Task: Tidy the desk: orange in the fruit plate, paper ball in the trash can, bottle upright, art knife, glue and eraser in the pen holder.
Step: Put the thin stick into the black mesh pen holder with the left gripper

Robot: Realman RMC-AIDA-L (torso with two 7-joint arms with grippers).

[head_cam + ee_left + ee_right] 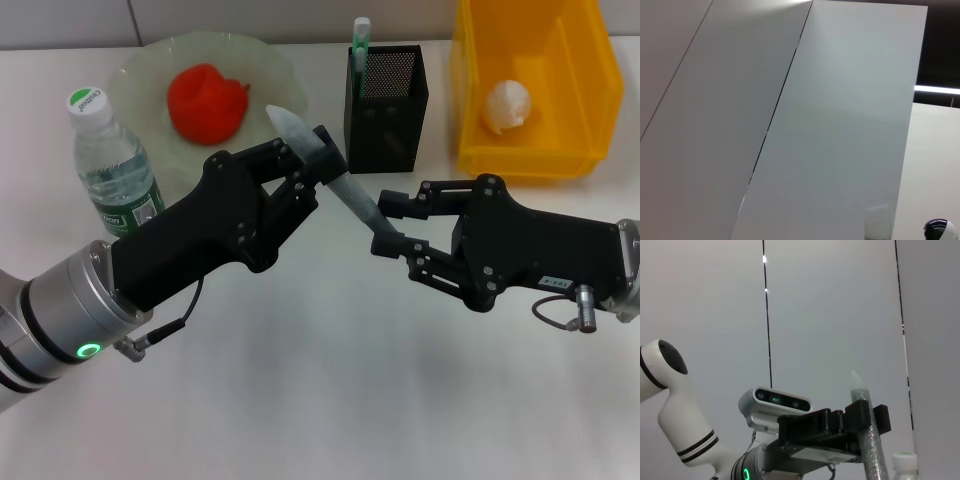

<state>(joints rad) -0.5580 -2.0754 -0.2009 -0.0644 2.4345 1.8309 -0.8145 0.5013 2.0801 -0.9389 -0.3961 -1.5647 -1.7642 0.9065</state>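
Observation:
The robot's left gripper needs to release the glue inside the black pen holder (399, 68), next to the art knife.
My left gripper (312, 160) is shut on the upper part of the grey glue (352, 197), which slants in the air above the desk (300, 380). The glue's lower end lies between the spread fingers of my right gripper (388, 224), which is open. The right wrist view shows the left gripper (860, 415) with the glue (871, 450) standing up from it. The orange (207, 100) sits in the fruit plate (135, 70). The paper ball (507, 105) lies in the trash can (530, 160). The bottle (110, 160) stands upright. The art knife (361, 35) sticks out of the pen holder (385, 120). The eraser is out of view.
The plate, pen holder and yellow bin line the far edge of the desk. The bottle stands close beside my left forearm. White tabletop stretches below both arms. The left wrist view shows wall panels, a ceiling light and a round black-and-white object.

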